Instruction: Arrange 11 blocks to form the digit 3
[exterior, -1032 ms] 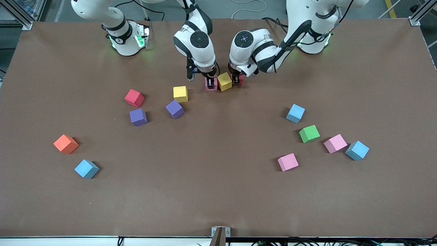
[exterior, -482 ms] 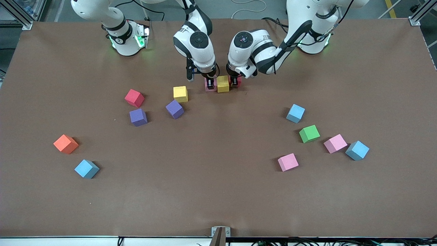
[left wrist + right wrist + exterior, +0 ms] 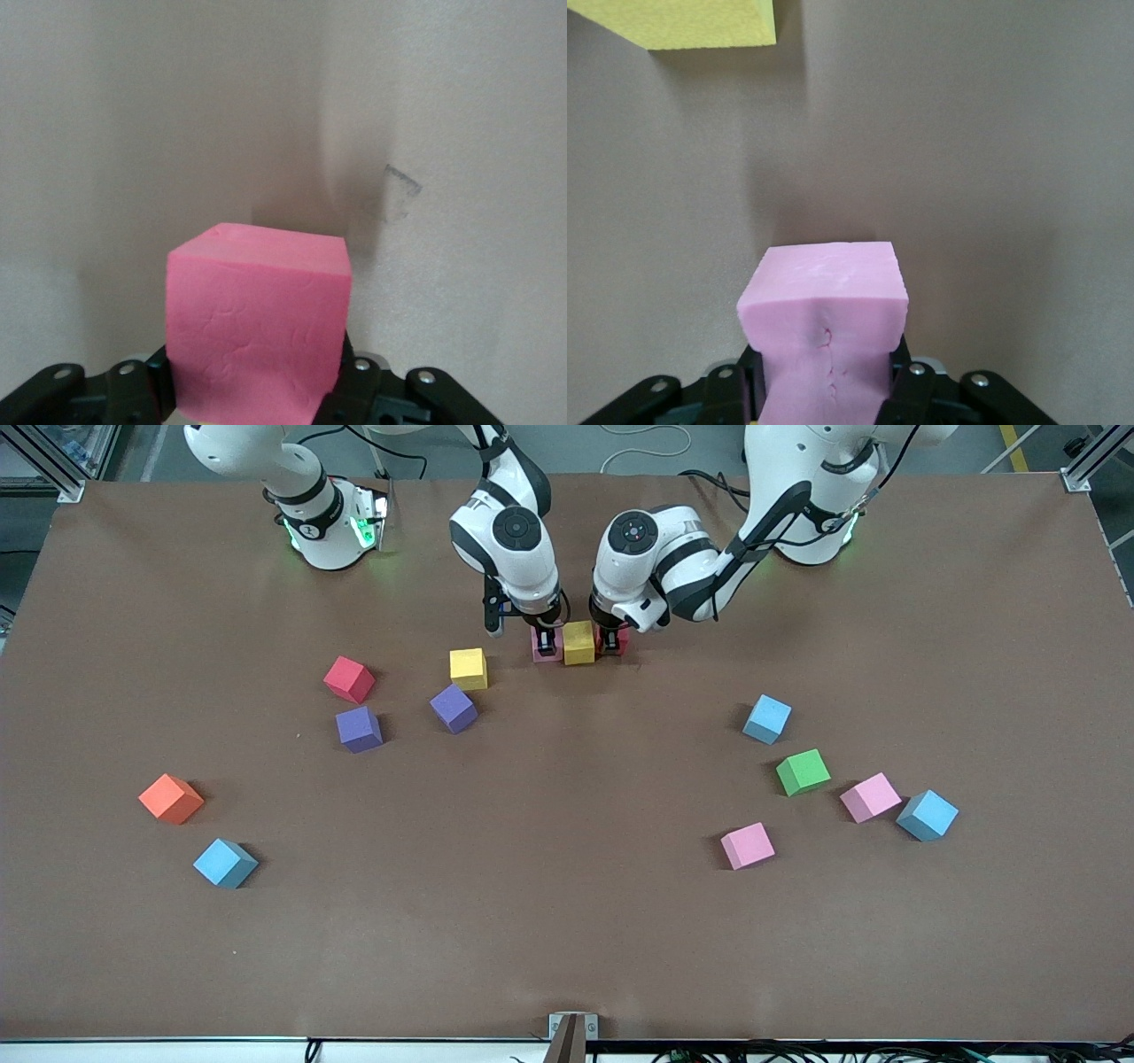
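Observation:
The yellow block is between the spot for the red block and the pink block. Next, my left gripper puts the red block, now in the row near the bases, down on the table (image 3: 611, 659) beside the yellow block, opposite the pink block.
Three cubes stand side by side in a row on the table near the arms' bases: a pink block (image 3: 542, 644), a yellow block (image 3: 578, 642) and a red block (image 3: 618, 638). My right gripper (image 3: 547, 645) is shut on the pink block, which bulges between the fingers in the right wrist view (image 3: 824, 310). My left gripper (image 3: 610, 638) is shut on the red block, also seen in the left wrist view (image 3: 257, 310). The yellow block sits squarely between the two and seems to touch both.
Loose cubes toward the right arm's end: yellow (image 3: 468, 668), red (image 3: 348, 679), two purple (image 3: 454, 708) (image 3: 359, 729), orange (image 3: 171, 798), light blue (image 3: 225, 863). Toward the left arm's end: light blue (image 3: 766, 719) (image 3: 926, 815), green (image 3: 803, 771), pink (image 3: 870, 796) (image 3: 747, 845).
The yellow block was turned askew between the grippers and now sits square in the row. My left gripper with the red block shifted slightly toward it.

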